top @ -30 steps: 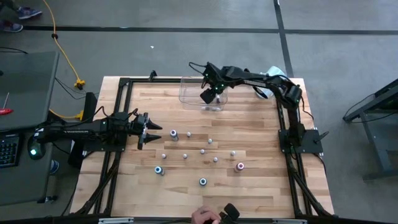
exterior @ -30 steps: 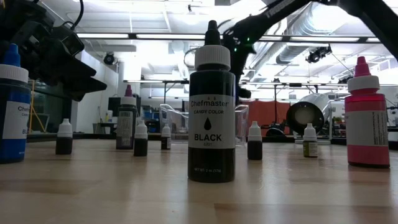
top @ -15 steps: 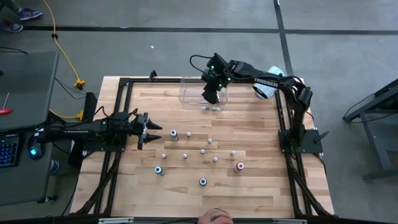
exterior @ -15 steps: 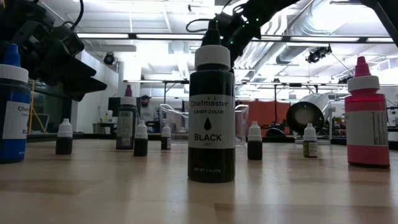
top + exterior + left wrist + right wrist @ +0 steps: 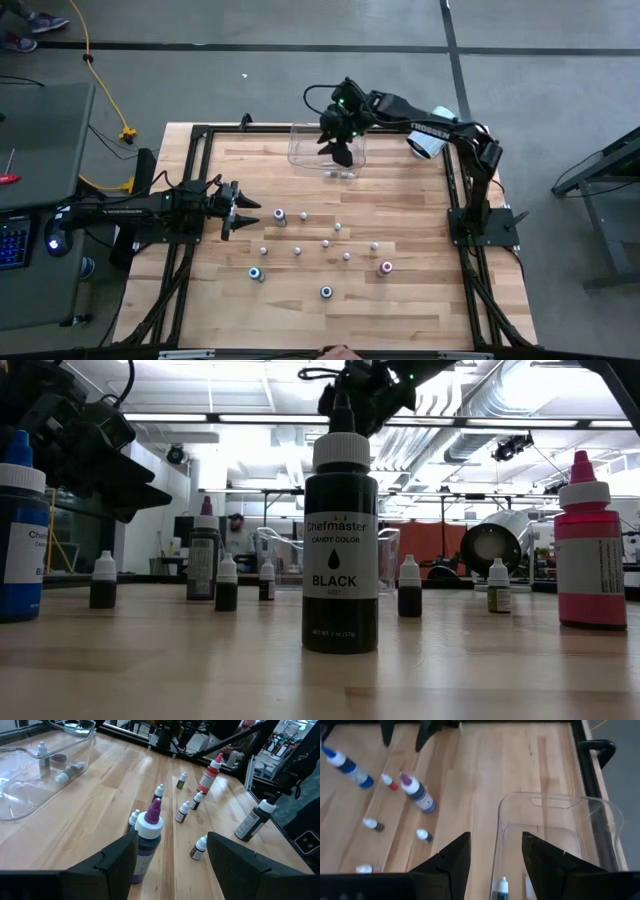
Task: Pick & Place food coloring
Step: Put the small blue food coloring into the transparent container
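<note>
Next, I close my right gripper on the white cap (image 5: 304,214) (image 5: 421,834) of the small food coloring bottle that stands nearest to the bottle with the purple cap.
Several small food coloring bottles (image 5: 326,242) stand upright, scattered over the middle of the wooden table, with larger ones among them: black (image 5: 340,550), pink (image 5: 590,550), blue (image 5: 20,540) and purple-capped (image 5: 147,840). A few bottles (image 5: 67,772) lie inside the clear bin (image 5: 310,150) at the far edge. My right gripper (image 5: 340,152) hangs open and empty above the bin (image 5: 560,835), high over the table (image 5: 360,390). At the table's left side my left gripper (image 5: 245,210) waits open, pointing at the purple-capped bottle without touching it.
A pale blue tub (image 5: 428,145) lies at the far right corner, beside the right arm. A black metal frame (image 5: 200,135) runs round the table. Bare wood lies along the near edge and between the bin and the bottles.
My right gripper has risen from low in the bin to well above it, and its wrist has rolled. The bottles on the table and in the bin have stayed put.
</note>
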Available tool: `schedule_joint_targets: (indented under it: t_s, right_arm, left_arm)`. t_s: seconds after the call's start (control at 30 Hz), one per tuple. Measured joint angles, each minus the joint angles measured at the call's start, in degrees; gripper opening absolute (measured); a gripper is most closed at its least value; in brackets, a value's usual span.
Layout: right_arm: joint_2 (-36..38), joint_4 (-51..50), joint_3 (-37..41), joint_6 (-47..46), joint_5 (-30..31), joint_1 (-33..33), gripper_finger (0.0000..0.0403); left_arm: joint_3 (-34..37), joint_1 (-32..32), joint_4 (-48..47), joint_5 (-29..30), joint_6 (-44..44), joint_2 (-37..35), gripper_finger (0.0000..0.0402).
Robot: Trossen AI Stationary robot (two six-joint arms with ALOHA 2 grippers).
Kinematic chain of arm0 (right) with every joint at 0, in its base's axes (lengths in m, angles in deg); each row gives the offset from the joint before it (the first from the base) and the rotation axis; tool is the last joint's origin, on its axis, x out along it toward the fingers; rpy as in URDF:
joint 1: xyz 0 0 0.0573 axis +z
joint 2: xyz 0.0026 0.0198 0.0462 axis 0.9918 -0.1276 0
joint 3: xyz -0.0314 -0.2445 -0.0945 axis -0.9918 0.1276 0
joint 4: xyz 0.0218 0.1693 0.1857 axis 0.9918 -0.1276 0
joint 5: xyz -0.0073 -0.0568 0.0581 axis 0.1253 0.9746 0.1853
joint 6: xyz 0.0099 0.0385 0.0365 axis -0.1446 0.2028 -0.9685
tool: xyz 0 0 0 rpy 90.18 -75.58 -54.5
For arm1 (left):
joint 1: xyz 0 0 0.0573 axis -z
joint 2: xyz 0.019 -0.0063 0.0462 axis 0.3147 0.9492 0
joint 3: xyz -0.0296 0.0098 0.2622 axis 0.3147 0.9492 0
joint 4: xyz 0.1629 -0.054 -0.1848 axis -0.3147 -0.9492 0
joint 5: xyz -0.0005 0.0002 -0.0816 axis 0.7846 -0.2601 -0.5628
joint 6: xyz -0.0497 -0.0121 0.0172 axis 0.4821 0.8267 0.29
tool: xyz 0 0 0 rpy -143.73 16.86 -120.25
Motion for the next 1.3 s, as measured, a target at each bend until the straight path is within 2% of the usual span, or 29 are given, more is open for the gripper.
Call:
schedule_joint_targets:
  t_s: [0.3,0.53,0.7,0.97,1.13,1.3]
  right_arm:
    - [-0.04,-7.81,-2.04,7.36,1.21,3.8,0.017]
    - [-1.25,-7.53,-2.04,6.87,11.55,8.46,0.0173]
    - [-3.57,-7.61,-2.03,3.25,14.66,12.62,0.0179]
    - [-9.01,-7.06,-2.02,-6.74,12.79,18.09,0.0179]
    - [-11.99,-1.34,-0.76,-9.2,6.08,19.07,0.0179]
    - [-13.45,-0.21,-0.67,-8.14,5.93,18.95,0.0179]
  left_arm:
    - [0.0,-0.01,0.0,0.0,0.0,0.0,0.0234]
    - [0.0,0.01,0.0,0.0,0.0,0.01,0.0234]
    - [0.0,0.01,0.0,-0.01,0.0,0.01,0.0234]
    - [0.0,-0.01,0.0,0.0,0.0,0.01,0.0234]
    - [0.0,0.0,0.0,0.0,0.0,0.0,0.0234]
    - [0.0,-0.01,-0.01,-0.01,0.0,0.02,0.0234]
